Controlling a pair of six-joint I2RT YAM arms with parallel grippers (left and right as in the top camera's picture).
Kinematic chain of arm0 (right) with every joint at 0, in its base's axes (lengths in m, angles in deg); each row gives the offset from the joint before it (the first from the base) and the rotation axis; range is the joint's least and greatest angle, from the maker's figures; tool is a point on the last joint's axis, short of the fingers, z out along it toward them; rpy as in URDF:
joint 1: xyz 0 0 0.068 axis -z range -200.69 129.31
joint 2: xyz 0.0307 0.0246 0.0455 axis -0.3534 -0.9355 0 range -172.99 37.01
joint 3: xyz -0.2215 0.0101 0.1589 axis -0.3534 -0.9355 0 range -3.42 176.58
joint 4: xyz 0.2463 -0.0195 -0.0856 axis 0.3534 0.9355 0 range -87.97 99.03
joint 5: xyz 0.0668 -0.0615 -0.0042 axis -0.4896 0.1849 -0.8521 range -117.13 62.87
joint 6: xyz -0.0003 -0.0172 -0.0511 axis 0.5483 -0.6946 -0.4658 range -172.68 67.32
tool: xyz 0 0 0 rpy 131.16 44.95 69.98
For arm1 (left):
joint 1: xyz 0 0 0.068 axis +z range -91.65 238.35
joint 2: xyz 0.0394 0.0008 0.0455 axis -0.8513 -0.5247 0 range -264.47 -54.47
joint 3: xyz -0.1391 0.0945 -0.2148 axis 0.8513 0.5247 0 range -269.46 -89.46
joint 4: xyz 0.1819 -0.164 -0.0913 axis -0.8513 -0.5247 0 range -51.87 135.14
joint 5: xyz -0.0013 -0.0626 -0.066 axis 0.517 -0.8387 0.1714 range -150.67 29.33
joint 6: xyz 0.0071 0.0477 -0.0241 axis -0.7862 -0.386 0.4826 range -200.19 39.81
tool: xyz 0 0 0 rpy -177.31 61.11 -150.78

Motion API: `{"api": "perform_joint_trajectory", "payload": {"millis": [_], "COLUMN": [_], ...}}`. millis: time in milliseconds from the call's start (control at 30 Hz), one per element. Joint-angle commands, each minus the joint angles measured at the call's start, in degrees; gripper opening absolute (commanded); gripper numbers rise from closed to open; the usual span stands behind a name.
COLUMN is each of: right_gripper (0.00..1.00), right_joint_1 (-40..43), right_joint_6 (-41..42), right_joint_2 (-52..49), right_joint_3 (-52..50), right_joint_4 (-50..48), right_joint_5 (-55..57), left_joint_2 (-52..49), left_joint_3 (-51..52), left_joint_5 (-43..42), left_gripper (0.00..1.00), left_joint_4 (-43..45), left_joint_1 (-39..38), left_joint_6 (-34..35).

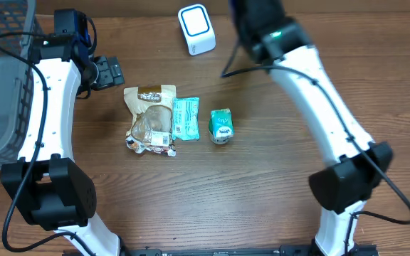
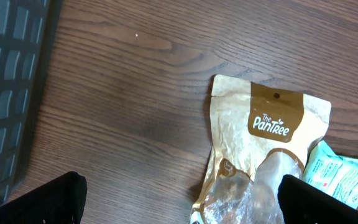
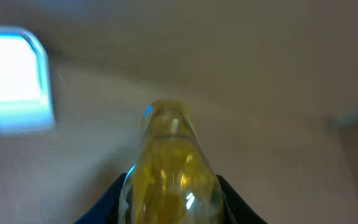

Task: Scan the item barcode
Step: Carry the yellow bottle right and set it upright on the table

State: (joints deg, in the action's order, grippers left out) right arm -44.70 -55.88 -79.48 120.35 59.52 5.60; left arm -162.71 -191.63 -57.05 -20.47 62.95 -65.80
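Next, my right gripper sets the clear bottle, now out of the overhead view's sight, free on the bare table (image 1: 325, 113) beneath its white forearm, where it will be level with the small green pack.
In the right wrist view my right gripper (image 3: 171, 193) is shut on a clear bottle of yellow liquid (image 3: 169, 155), which points away from the camera. The white and blue scanner (image 3: 14, 81) shows blurred at the upper left of that view, and it stands at the table's back (image 1: 196, 28). In the overhead view the right arm (image 1: 265, 28) reaches past the top edge, so its fingers and the bottle are out of sight there. My left gripper (image 1: 109, 71) (image 2: 182, 208) is open above the table, just left of a tan Pantree pouch (image 2: 266, 143), holding nothing.
The Pantree pouch (image 1: 150, 117), a teal packet (image 1: 186, 118) and a small green pack (image 1: 221, 126) lie in a row mid-table. A dark mesh basket (image 1: 2, 78) stands at the left edge, and its wall (image 2: 8, 93) shows in the left wrist view.
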Motion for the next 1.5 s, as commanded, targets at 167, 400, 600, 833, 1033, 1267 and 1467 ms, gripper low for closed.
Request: {"api": "perform_joint_trajectory", "payload": {"millis": [167, 400, 600, 833, 1033, 1267, 1467], "right_gripper": [0.18, 0.18, 0.18, 0.22, 0.26, 0.45, 0.76], "right_joint_1": [19.8, 30.5, 31.3, 31.4, 31.4, 31.6, 31.6], "right_joint_6": [10.8, 15.5, 15.5, 15.4, 15.4, 15.4, 15.4], "right_joint_2": [0.6, 0.5, 0.5, 0.5, 0.5, 0.5, 0.6], "right_joint_3": [-0.1, -0.1, -1.9, -11.8, -17.6, -21.0, -19.7], "right_joint_4": [25.1, 32.2, 32.5, 25.0, 18.7, 14.8, 14.6], "right_joint_5": [-22.1, -26.4, -26.4, -25.0, -21.8, -21.8, -21.9], "left_joint_2": [0.2, 0.2, 0.2, 0.2, 0.2, 0.2, 0.2], "left_joint_3": [-0.9, -0.9, -0.9, -0.9, -0.9, -0.9, -0.9], "left_joint_5": [-0.1, -0.2, -0.2, -0.2, -0.1, -0.2, -0.2], "left_gripper": [0.99, 1.0, 1.0, 0.99, 0.99, 1.0, 0.99], "left_joint_4": [0.0, 0.0, 0.0, 0.0, 0.0, 0.0, 0.0], "left_joint_1": [-0.1, -0.1, -0.1, -0.1, -0.1, -0.1, -0.1], "left_joint_6": [-1.1, -1.1, -1.1, -1.1, -1.1, -1.1, -1.1]}}
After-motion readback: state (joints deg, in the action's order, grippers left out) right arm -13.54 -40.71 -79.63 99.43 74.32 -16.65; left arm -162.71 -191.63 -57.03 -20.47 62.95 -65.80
